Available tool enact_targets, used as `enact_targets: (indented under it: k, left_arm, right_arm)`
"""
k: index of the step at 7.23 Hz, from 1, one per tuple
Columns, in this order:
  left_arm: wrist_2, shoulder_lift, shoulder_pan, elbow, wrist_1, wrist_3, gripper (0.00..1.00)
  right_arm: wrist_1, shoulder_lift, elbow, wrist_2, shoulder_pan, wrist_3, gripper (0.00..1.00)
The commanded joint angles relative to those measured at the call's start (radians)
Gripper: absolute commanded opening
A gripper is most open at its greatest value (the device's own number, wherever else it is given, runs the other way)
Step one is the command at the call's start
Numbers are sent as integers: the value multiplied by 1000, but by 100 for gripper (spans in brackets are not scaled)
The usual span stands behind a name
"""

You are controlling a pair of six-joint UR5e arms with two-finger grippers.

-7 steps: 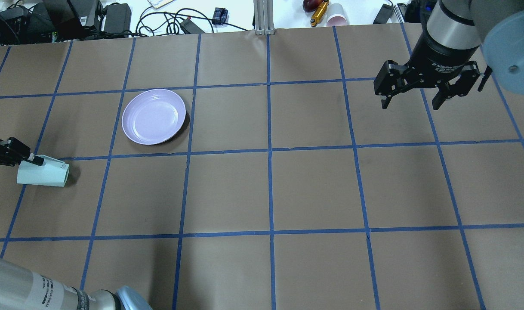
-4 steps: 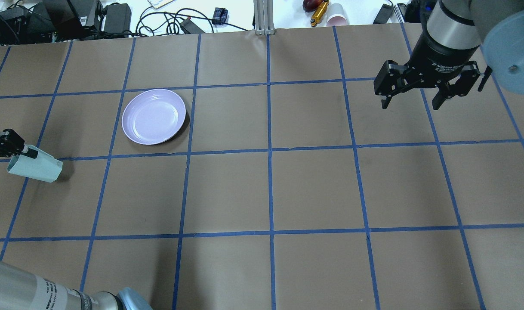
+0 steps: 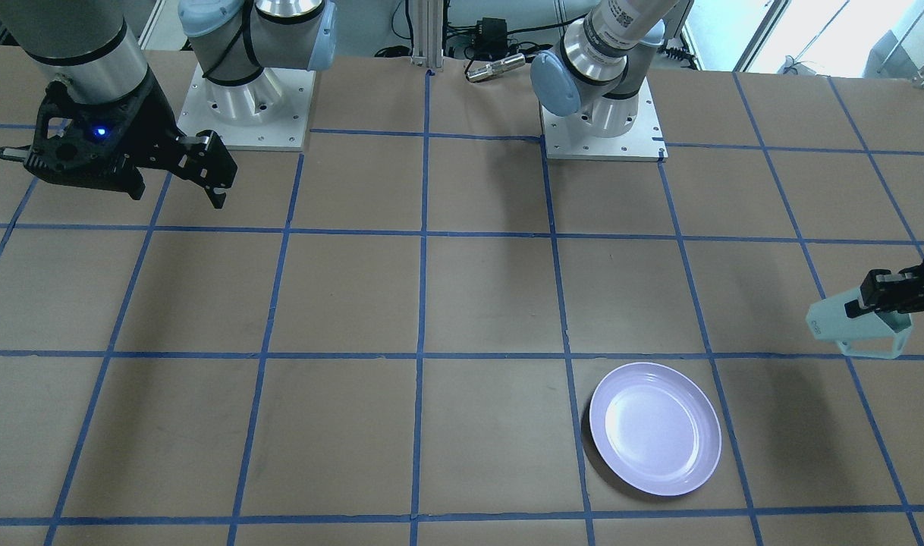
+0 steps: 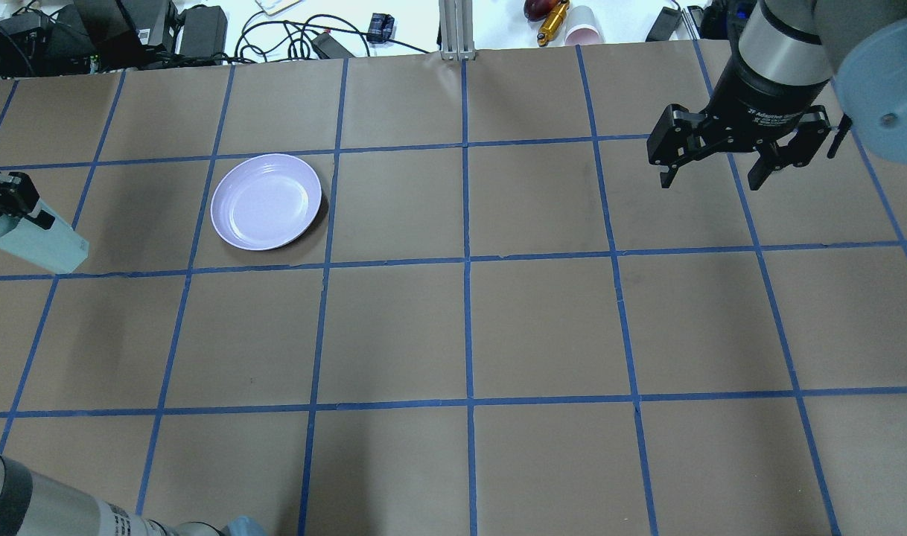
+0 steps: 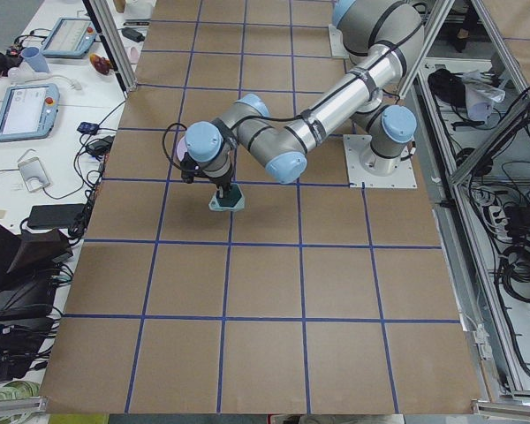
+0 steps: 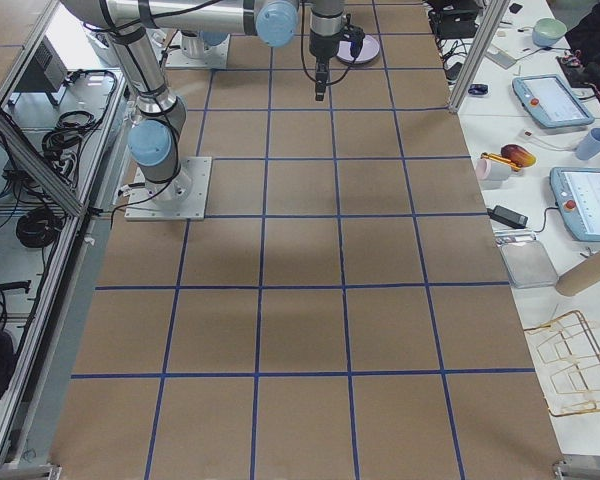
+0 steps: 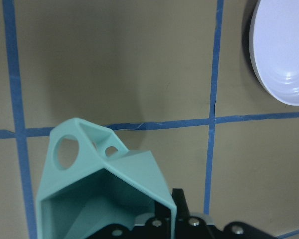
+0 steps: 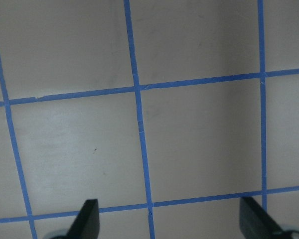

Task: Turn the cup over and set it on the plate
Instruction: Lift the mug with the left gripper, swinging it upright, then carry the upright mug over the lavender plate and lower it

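Observation:
Next, I release the pale mint-green cup just off the middle of the lavender plate [image 3: 677, 440] with my left gripper.
The pale mint-green cup [image 4: 40, 246] hangs on its side above the table at the far left, its base towards the table's middle. My left gripper [image 4: 30, 216] is shut on its rim. In the front-facing view the cup [image 3: 849, 327] shows its handle low, under the left gripper [image 3: 879, 300]. The left wrist view looks into the cup's teal inside [image 7: 99, 194]. The lavender plate [image 4: 266, 201] lies empty to the right of the cup and apart from it; it also shows in the front-facing view [image 3: 654, 428] and the left wrist view [image 7: 284, 55]. My right gripper [image 4: 713, 181] is open and empty.
The table is brown paper with a blue tape grid. Cables, power bricks and small items lie beyond its far edge [image 4: 200, 30]. A metal post [image 4: 457, 30] stands at the far middle. The right gripper [image 8: 170, 221] hovers over bare paper.
My left gripper has carried the cup up off the table, farther from me and leftward, and the cup has tilted. The right arm has not moved.

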Motion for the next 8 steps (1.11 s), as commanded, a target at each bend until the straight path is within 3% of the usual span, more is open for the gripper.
enact_targets:
  k: [1,4,8]
  left_arm:
    - [61,3,-156,25,66,-36,0]
    - [96,-22,-354,17,189,-87,0]
    - [90,-72,-465,-36,327,-136,0]
  right_arm:
    - [0,0,0,2,0,0,100]
    - [0,0,0,3,0,0,100]
    - [0,0,1,2,0,0,100]
